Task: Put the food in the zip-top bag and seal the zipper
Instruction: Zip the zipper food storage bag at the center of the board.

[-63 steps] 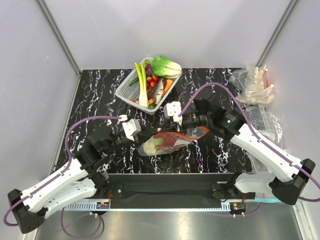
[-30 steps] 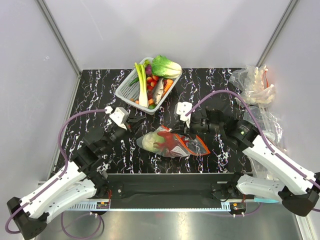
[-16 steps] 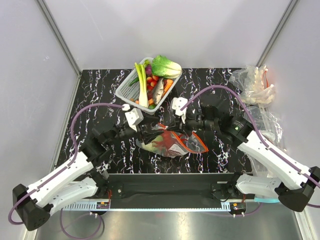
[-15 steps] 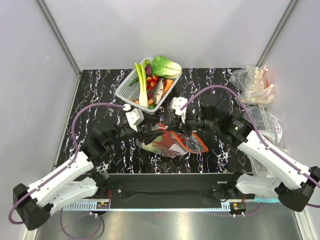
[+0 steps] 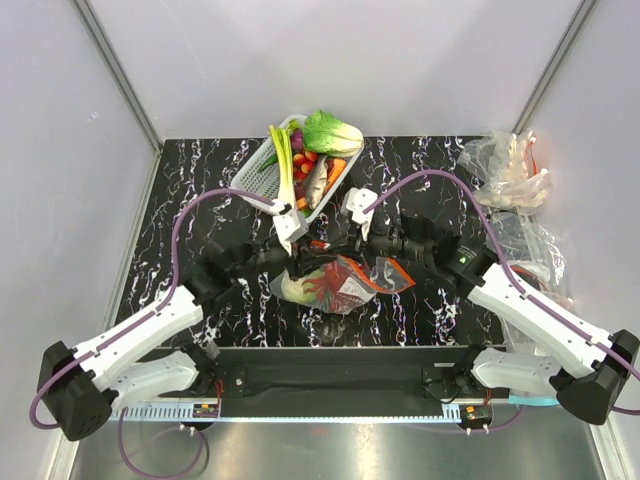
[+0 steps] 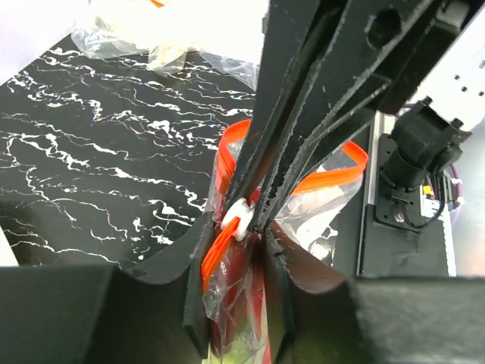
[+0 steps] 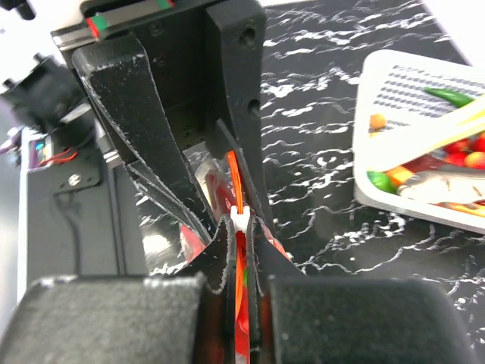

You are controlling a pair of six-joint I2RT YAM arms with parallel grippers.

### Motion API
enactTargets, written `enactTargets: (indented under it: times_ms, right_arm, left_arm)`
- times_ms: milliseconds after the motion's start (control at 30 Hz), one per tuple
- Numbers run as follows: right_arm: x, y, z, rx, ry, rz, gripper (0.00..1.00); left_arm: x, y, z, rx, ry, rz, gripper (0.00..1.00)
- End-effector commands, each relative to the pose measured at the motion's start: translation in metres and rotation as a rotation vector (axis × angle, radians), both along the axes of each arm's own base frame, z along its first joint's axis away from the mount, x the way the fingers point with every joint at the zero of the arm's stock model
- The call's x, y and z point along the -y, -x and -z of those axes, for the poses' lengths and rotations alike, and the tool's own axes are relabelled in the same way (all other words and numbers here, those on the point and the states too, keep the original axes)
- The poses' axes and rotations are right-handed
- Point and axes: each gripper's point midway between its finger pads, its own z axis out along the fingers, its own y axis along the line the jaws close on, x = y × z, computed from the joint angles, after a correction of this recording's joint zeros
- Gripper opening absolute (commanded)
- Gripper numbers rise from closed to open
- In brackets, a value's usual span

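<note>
The end of the orange zipper rests against one finger of my left gripper. I will open that gripper, back away and pinch the zipper's end (image 6: 223,236) between its fingers.
The zip-top bag (image 5: 352,284) lies mid-table, its top edge lifted. Inside it are the food items, a red lobster (image 5: 328,284) and a pale green cabbage (image 5: 295,289). My right gripper (image 7: 240,231) is shut on the orange zipper (image 7: 236,178), just behind its white slider (image 7: 240,218). My left gripper (image 6: 233,246) meets it nose to nose from the other side. Its jaws stand a little apart, straddling the slack plastic below the slider (image 6: 238,221), with the zipper (image 6: 216,254) against one finger. In the top view both grippers (image 5: 322,246) (image 5: 338,243) meet over the bag's upper left end.
A white basket (image 5: 252,176) with a leek (image 5: 286,172), bok choy (image 5: 331,132) and small toy vegetables stands just behind the grippers. A wrinkly clear plastic heap (image 5: 505,172) and more clear plastic (image 5: 532,246) lie at the right edge. Cage walls surround the black marbled table (image 5: 190,190).
My left gripper drew back to the left, then swung in again to the zipper end next to the right gripper, and its jaws are closing. The right gripper kept its hold.
</note>
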Motion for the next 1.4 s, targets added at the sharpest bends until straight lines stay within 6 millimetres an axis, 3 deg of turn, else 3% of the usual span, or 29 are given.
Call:
enactTargets:
  times_ms: [0,167,200,267,400,500,533,567,700,767,833,900,1000,1233,1367]
  right_arm:
    - [-0.002,0.006,0.021,-0.073,-0.01,0.006,0.0]
    - [-0.003,0.003,0.044,-0.099,-0.008,0.032,0.0]
    - [-0.002,0.0,0.041,-0.083,-0.018,0.046,0.0]
    - [0.001,-0.004,0.038,-0.064,-0.01,0.067,0.0]
    - [0.011,-0.017,0.015,0.004,0.011,0.135,0.0]
    - [0.017,-0.018,0.002,0.039,0.025,0.148,0.0]
    - [0.018,-0.018,-0.002,0.048,0.026,0.146,0.0]
    - [0.019,-0.016,-0.002,0.042,0.034,0.142,0.0]
    - [0.015,-0.007,-0.016,0.018,0.014,0.1,0.0]
    - [0.015,-0.006,-0.016,0.003,0.01,0.098,0.0]
    - [0.015,-0.004,-0.013,-0.005,0.011,0.096,0.0]
    - [0.016,-0.005,-0.015,0.002,0.005,0.101,0.0]
    - [0.014,-0.001,-0.022,0.003,0.004,0.082,0.0]
    - [0.012,0.001,-0.032,-0.009,0.037,0.052,0.0]
    - [0.01,0.006,-0.038,-0.013,0.032,0.025,0.0]
  left_arm:
    - [0.003,-0.008,0.026,-0.041,-0.084,-0.002,0.26]
    - [-0.002,-0.012,0.045,-0.07,-0.101,-0.051,0.12]
    - [-0.004,-0.012,0.048,-0.077,-0.112,-0.058,0.05]
    - [-0.005,-0.01,0.05,-0.065,-0.128,-0.045,0.01]
    - [-0.01,0.001,0.035,-0.019,-0.116,-0.007,0.0]
    - [-0.013,0.007,0.017,0.018,-0.068,-0.004,0.09]
    - [-0.013,0.01,0.015,0.019,-0.055,0.004,0.22]
    - [-0.014,0.015,0.007,0.034,-0.031,0.021,0.25]
    - [-0.014,0.023,-0.01,0.074,0.036,0.048,0.24]
    - [-0.015,0.024,-0.011,0.075,0.04,0.05,0.2]
    - [-0.015,0.024,-0.011,0.071,0.044,0.049,0.23]
    - [-0.015,0.025,-0.012,0.067,0.041,0.052,0.37]
    - [-0.015,0.027,-0.017,0.053,0.059,0.051,0.49]
    - [-0.023,0.029,-0.039,0.094,0.104,0.023,0.54]
    - [-0.027,0.026,-0.051,0.119,0.127,-0.013,0.47]
